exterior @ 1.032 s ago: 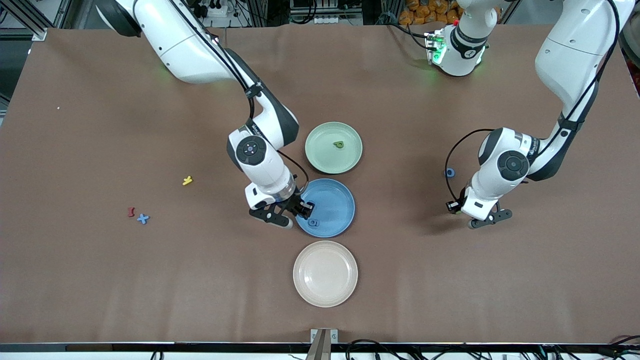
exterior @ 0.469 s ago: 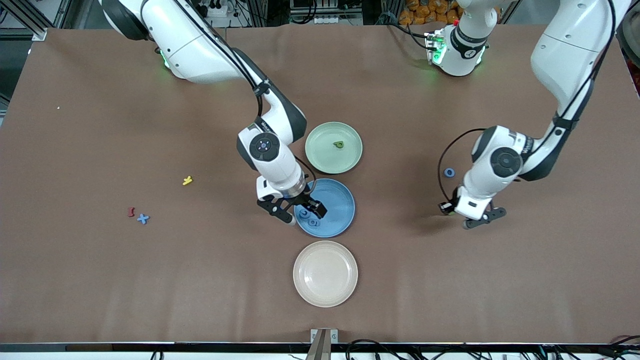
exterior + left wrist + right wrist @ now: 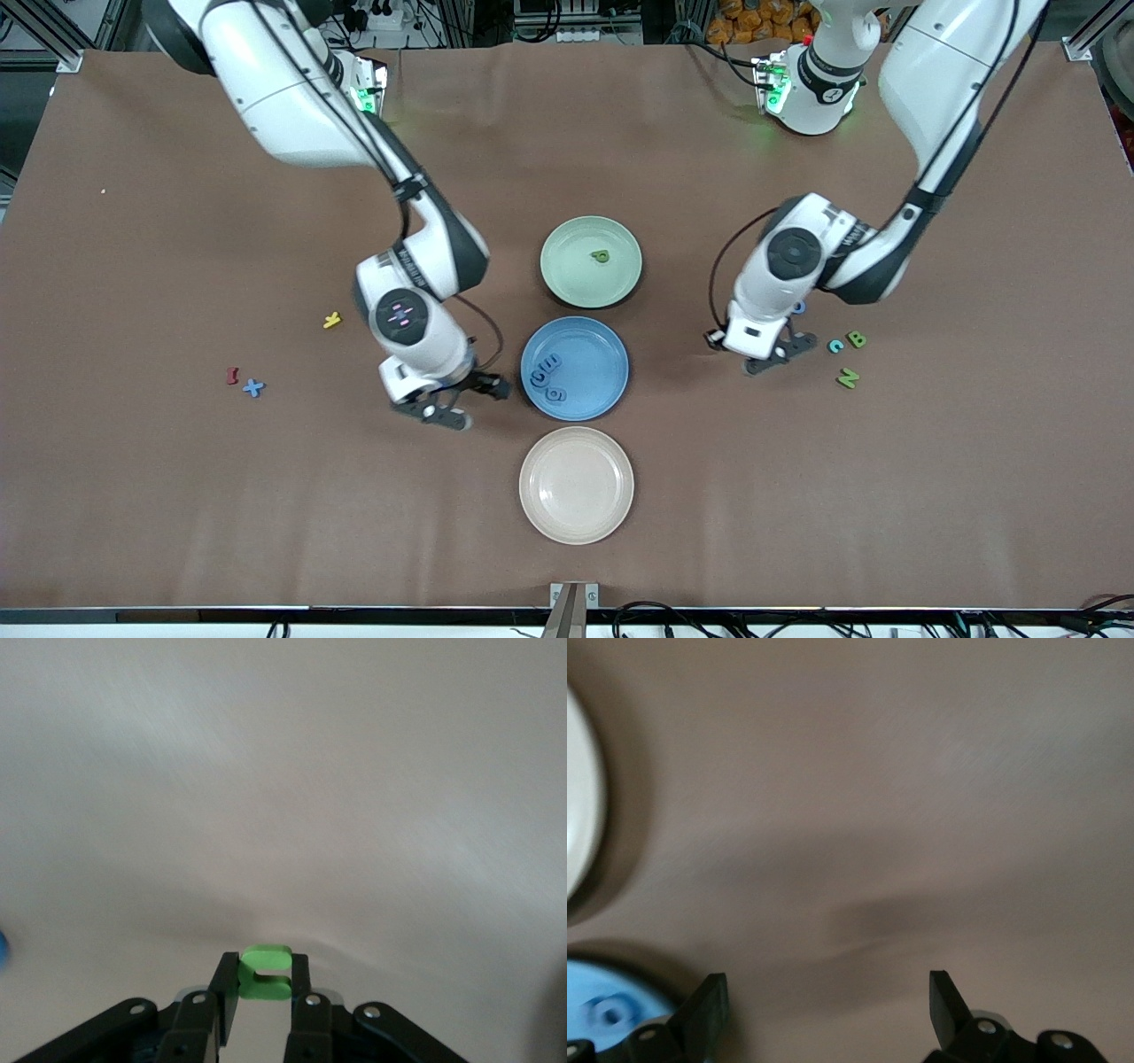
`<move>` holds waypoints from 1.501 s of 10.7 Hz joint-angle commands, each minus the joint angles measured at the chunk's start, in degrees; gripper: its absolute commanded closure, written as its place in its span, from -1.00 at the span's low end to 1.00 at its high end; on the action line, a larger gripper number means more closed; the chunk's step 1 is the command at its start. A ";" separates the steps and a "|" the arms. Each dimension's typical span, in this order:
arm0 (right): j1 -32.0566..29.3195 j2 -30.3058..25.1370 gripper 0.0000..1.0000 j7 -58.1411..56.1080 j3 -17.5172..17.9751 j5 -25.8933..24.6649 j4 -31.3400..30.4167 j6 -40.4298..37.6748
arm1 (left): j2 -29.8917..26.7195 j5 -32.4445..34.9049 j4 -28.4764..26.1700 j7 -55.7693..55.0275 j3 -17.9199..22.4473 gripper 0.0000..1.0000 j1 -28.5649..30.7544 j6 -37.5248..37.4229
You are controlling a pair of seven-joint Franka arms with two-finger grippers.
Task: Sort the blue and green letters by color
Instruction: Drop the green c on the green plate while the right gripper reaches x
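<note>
Next, my left gripper releases the green letter beside the green P in its plate (image 3: 561,257), nearer my right gripper.
My left gripper (image 3: 780,353) hangs over the bare table between the green plate (image 3: 567,283) and a cluster of loose letters. It is shut on a small green letter (image 3: 265,973), which shows pinched between the fingers in the left wrist view. My right gripper (image 3: 465,400) is open and empty over the table, beside the blue plate (image 3: 602,354). Blue letters (image 3: 547,377) lie in that plate, and a green P (image 3: 601,257) lies in the green plate. A blue c (image 3: 834,346), green B (image 3: 856,338) and green N (image 3: 848,378) lie toward the left arm's end. A blue X (image 3: 254,387) lies toward the right arm's end.
A beige plate (image 3: 576,523) stands nearest the front camera, in line with the other two plates. A dark red letter (image 3: 232,376) sits beside the X, and a yellow letter (image 3: 332,320) lies farther from the camera. A blue ring-shaped letter (image 3: 800,307) peeks out under the left arm's wrist.
My right gripper opened, left a blue letter in the blue plate and moved off it toward the right arm's end. The left arm swung toward the plates, uncovering the c, B and N.
</note>
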 commanded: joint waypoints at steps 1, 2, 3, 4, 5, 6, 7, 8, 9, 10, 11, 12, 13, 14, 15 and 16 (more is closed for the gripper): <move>-5.50 -4.86 -1.00 -16.38 -1.86 -1.13 -6.16 -0.28 | -1.27 1.24 -0.78 -11.75 -1.41 1.00 -5.70 -3.47; -7.17 -6.27 -1.00 -21.83 -3.26 -1.22 -8.27 -0.10 | -1.10 1.15 -0.69 -15.88 -1.41 1.00 -8.60 -3.56; -9.28 -7.59 -1.00 -27.80 -4.15 -1.22 -10.47 0.25 | -1.10 1.06 -0.34 -19.49 -1.49 1.00 -11.15 -3.47; -11.82 -8.82 -1.00 -34.30 -4.50 -1.13 -12.84 1.65 | -0.49 0.54 0.27 -23.61 -1.76 1.00 -14.22 -3.82; -14.72 -9.96 -1.00 -40.55 -4.51 -0.96 -15.65 4.53 | -0.39 0.36 0.19 -26.00 -1.76 1.00 -16.69 -4.52; -17.53 -11.28 -1.00 -46.26 -4.51 -0.87 -18.72 7.52 | -0.65 0.27 0.45 -26.90 -1.93 1.00 -17.67 -6.01; -20.00 -12.60 -1.00 -52.06 -4.51 -0.87 -21.02 8.94 | -0.83 0.19 1.15 -28.39 -3.59 1.00 -18.63 -7.24; -22.63 -13.91 -1.00 -58.47 -4.51 -0.44 -22.69 9.48 | -0.48 0.18 2.20 -30.40 -4.91 1.00 -18.82 -7.51; -25.09 -14.97 -1.00 -64.28 -4.42 -0.26 -24.19 9.31 | 0.13 0.18 3.26 -31.90 -5.36 1.00 -20.56 -7.52; -26.95 -15.59 -1.00 -68.60 -4.42 -0.17 -25.86 9.48 | 1.87 0.18 5.36 -33.83 -5.19 1.00 -23.01 -7.52; -27.83 -15.86 -1.00 -72.74 -4.42 -0.08 -27.09 9.48 | 4.15 0.36 8.07 -35.33 -5.10 1.00 -24.87 -7.52; -28.63 -15.86 -1.00 -76.00 -4.42 0.44 -28.15 10.35 | 5.66 0.36 10.10 -36.13 -5.01 1.00 -26.10 -7.60; -28.72 -15.77 -1.00 -78.73 -4.42 0.80 -29.81 13.58 | 5.76 0.36 10.56 -36.74 -5.01 0.03 -26.55 -7.52; -28.72 -15.34 -1.00 -82.76 -4.42 1.41 -31.31 17.18 | 5.67 0.53 10.56 -36.75 -5.01 -0.99 -26.55 -7.69; -29.07 -15.25 -1.00 -87.15 -4.42 2.89 -32.02 18.00 | 5.50 0.28 10.56 -37.01 -5.01 -1.00 -26.47 -10.04; -29.07 -15.33 -1.00 -91.45 -4.42 3.87 -32.29 18.01 | 5.32 0.36 10.56 -37.19 -5.01 -1.00 -25.60 -12.07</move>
